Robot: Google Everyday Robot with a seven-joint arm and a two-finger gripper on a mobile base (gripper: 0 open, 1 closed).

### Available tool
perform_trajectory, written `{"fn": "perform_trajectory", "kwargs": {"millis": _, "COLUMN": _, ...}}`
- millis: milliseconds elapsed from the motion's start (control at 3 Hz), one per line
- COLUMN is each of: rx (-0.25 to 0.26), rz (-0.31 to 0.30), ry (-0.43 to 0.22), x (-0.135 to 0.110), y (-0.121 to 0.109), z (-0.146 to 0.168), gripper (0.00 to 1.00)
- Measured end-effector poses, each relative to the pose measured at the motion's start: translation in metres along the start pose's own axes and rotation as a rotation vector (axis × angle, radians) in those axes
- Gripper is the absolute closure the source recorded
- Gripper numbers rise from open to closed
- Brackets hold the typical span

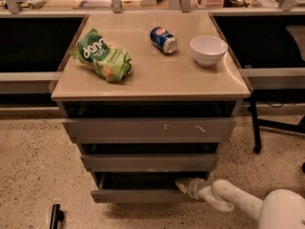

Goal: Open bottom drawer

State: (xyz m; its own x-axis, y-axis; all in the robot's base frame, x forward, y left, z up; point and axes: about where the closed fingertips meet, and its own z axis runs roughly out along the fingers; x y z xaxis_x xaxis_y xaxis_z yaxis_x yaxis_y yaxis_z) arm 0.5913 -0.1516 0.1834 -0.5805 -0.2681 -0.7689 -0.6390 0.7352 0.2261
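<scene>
Next, the gripper releases the bottom drawer with the drawer's front out over the speckled floor before the cabinet (144, 225).
The bottom drawer (143, 195) is the lowest and narrowest of three grey handle-less fronts in the cabinet. It stands a little way out, with a dark gap above its front. My gripper (183, 185) reaches in from the lower right on a white arm (238, 203). Its tip sits at the top edge of the bottom drawer's front, near the right end, hooked into the gap. The middle drawer (150, 162) and the top drawer (150, 129) with pale scratch marks are above it.
On the cabinet top (157, 82) lie a green snack bag (101, 56), a blue soda can (163, 39) and a white bowl (208, 49). A chair leg with a caster (256, 147) stands at the right. A dark object (55, 216) lies on the speckled floor at lower left.
</scene>
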Motion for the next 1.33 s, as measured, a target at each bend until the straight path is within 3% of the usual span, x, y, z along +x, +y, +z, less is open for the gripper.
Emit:
{"fn": "perform_trajectory", "kwargs": {"millis": 333, "rx": -0.049, "rz": 0.013, "ry": 0.043, "x": 0.017, "y": 0.017, "z": -0.006, "gripper": 1.0}}
{"fn": "perform_trajectory", "kwargs": {"millis": 1000, "rx": -0.19, "rz": 0.026, "ry": 0.186, "x": 0.076, "y": 0.071, "z": -0.034, "gripper": 1.0}}
{"fn": "perform_trajectory", "kwargs": {"millis": 1333, "rx": -0.227, "rz": 0.021, "ry": 0.217, "x": 0.089, "y": 0.088, "z": -0.049, "gripper": 1.0}}
